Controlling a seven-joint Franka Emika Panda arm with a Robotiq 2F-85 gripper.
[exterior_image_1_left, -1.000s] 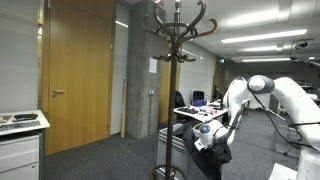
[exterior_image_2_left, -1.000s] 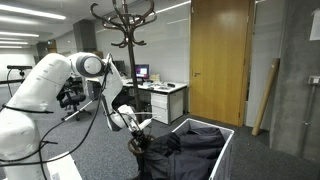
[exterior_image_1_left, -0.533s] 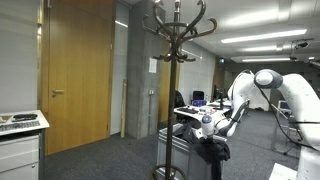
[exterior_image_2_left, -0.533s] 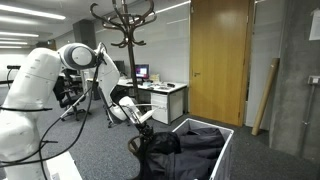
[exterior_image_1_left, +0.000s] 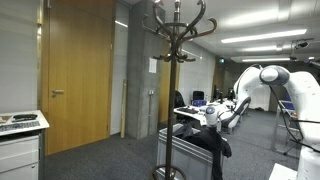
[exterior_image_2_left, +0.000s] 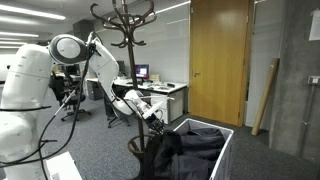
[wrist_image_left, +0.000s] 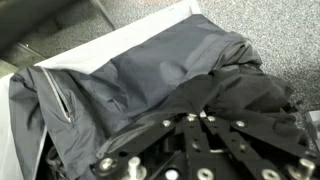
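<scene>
I should have my gripper let go of the dark jacket draped across the top of the white bin (exterior_image_1_left: 202, 138), behind the coat stand.
My gripper (exterior_image_2_left: 157, 121) is shut on a dark jacket (exterior_image_2_left: 168, 150) and holds a bunch of its cloth up over a white bin (exterior_image_2_left: 226, 150). The rest of the jacket hangs down outside the bin, over its end. In an exterior view the gripper (exterior_image_1_left: 213, 117) is beside the wooden coat stand (exterior_image_1_left: 176, 60) with the jacket (exterior_image_1_left: 216, 146) hanging below it. In the wrist view the fingers (wrist_image_left: 193, 116) pinch gathered dark cloth (wrist_image_left: 150, 70), and the bin's white rim (wrist_image_left: 115, 43) shows behind it.
The coat stand also shows in an exterior view (exterior_image_2_left: 124, 25), close behind my arm. A wooden door (exterior_image_2_left: 220, 60), office desks (exterior_image_2_left: 160, 95) and a white cabinet (exterior_image_1_left: 20, 140) stand around. The floor is grey carpet.
My arm has lifted and moved away from the coat stand toward the bin, pulling the jacket higher. The gripper has stayed shut on the cloth.
</scene>
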